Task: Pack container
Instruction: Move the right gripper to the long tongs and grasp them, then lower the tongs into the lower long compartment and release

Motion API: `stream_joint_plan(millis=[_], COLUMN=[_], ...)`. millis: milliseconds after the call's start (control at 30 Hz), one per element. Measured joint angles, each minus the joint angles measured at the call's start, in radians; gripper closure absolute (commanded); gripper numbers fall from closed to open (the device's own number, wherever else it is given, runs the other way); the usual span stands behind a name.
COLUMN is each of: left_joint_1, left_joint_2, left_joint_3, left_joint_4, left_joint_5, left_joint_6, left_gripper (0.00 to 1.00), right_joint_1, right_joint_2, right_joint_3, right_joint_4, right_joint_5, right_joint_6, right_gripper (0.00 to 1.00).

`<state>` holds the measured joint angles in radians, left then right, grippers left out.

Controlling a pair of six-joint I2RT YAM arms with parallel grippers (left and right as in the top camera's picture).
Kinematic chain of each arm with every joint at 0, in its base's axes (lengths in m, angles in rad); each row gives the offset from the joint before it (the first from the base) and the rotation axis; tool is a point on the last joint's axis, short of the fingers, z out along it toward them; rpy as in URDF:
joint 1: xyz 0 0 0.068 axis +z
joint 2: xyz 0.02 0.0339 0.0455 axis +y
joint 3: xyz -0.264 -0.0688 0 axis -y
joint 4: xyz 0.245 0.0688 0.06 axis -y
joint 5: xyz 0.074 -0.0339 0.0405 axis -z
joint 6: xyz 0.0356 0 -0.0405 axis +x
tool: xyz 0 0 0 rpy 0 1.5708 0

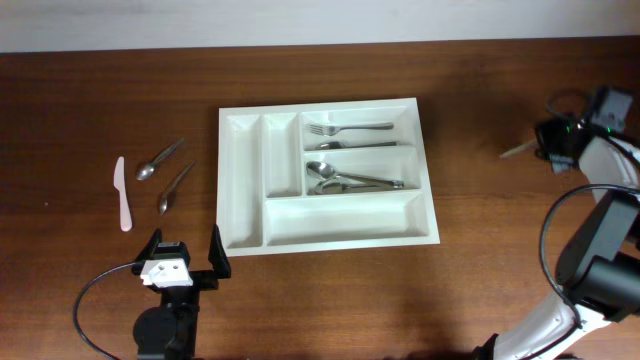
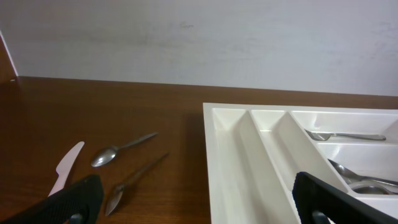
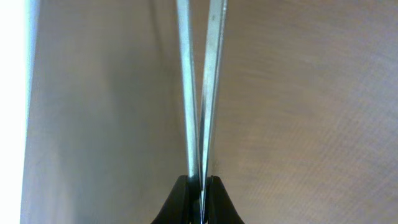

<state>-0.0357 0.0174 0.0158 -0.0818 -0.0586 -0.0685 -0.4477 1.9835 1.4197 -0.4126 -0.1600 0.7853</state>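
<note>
Next, my right gripper puts the thin metal cutlery down in the container's empty compartment [image 1: 348,218] just below the spoons.
The white container [image 1: 350,215] lies in the middle of the table, with forks [image 1: 350,128] in its top right compartment and spoons [image 1: 350,181] in the one below. It also shows in the left wrist view [image 2: 242,162]. My left gripper [image 1: 185,262] is open and empty near the table's front, left of the container's near corner [image 2: 205,208]. My right gripper [image 1: 541,143] is far to the right, shut on the long metal tongs, whose pale end [image 1: 519,150] sticks out to the left.
Two metal spoons [image 1: 160,160] [image 1: 176,187] and a white plastic knife [image 1: 122,193] lie on the wood left of the container. They also show in the left wrist view: spoons [image 2: 121,149] [image 2: 134,182], knife [image 2: 65,167]. A wall runs behind the table.
</note>
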Motion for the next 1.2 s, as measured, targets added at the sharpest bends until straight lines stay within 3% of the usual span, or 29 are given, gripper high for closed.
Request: stream_joint_plan(millis=[333,700,867,1200], left_joint_1=[0.000,0.000,0.000,0.000], left_joint_2=[0.000,0.000,0.000,0.000], left_joint_3=[0.000,0.000,0.000,0.000], left_joint_4=[0.000,0.000,0.000,0.000], left_joint_5=[0.000,0.000,0.000,0.000], left_joint_6=[0.000,0.000,0.000,0.000], left_gripper=[0.01,0.01,0.01,0.01], right_joint_1=[0.261,0.540,0.630,0.755], right_joint_2=[0.000,0.000,0.000,0.000], right_joint_3=[0.291,0.320,0.320,0.321], right_joint_4=[-0.165,-0.462,-0.560,-0.781], right_joint_5=[-0.080,-0.174,-0.175,-0.124], right_joint_6=[-0.763,-1.560,-1.728,-1.789], right_gripper=[0.96,0.96,0.96,0.96])
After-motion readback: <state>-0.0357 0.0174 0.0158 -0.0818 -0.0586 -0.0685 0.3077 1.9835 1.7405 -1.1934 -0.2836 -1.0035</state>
